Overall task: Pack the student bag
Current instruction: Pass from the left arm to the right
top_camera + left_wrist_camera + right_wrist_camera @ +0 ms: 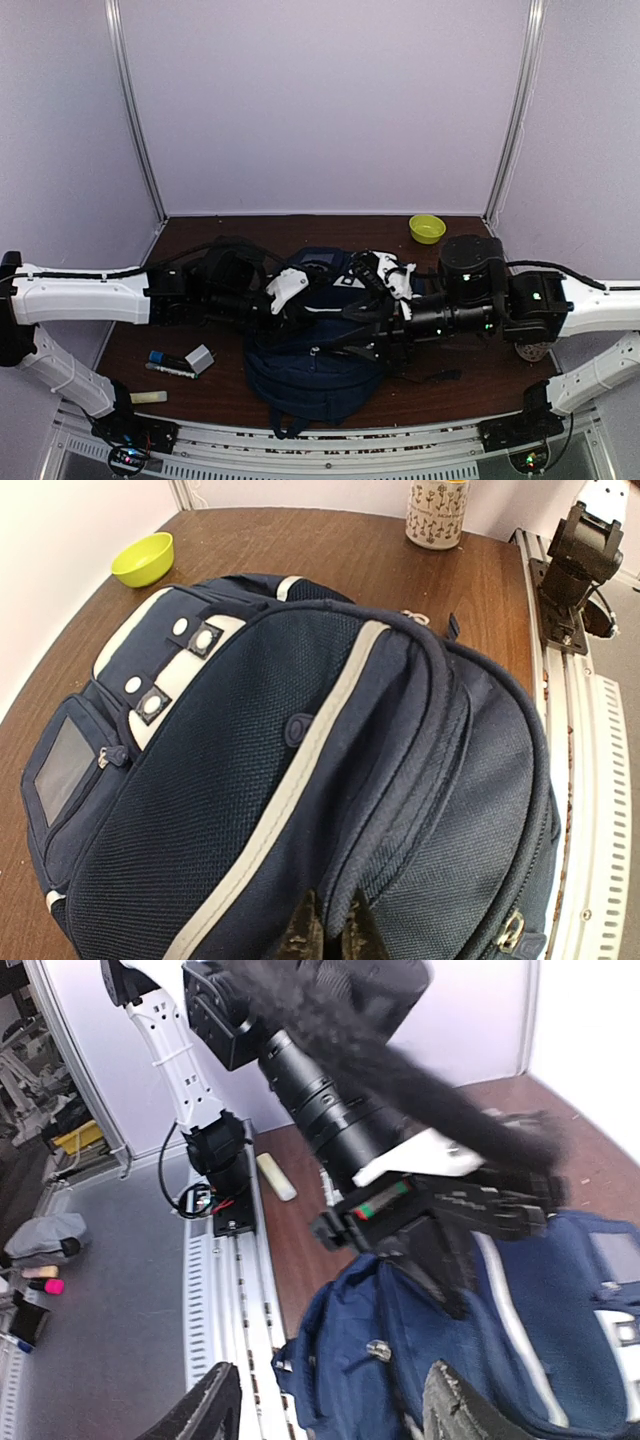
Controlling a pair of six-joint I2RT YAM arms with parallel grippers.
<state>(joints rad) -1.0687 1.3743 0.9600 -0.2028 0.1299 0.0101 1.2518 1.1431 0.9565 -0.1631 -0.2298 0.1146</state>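
The student bag has a raised fold (352, 330) between its zipper and white stripe, farther along from my left gripper. Next, I close my right gripper on it.
The student bag (310, 360) is a navy backpack with white stripe trim, lying in the middle of the table between both arms. In the left wrist view it fills the frame (300, 780), and my left gripper (335, 935) is shut on a raised fold of its fabric beside a zipper seam. From above, the left gripper (315, 308) sits on the bag's upper part. My right gripper (330, 1415) stands open over the bag's right side (420, 1360), with nothing between its fingers (205, 1410). In the top view the right gripper (375, 345) hovers over the bag's right side.
A yellow-green bowl (427, 228) sits at the back right, and a patterned cup (437, 512) stands near the right arm. A marker (170, 362), a small grey block (200, 358) and a cream stick (148, 397) lie at the front left. The slotted rail (225, 1290) runs along the near edge.
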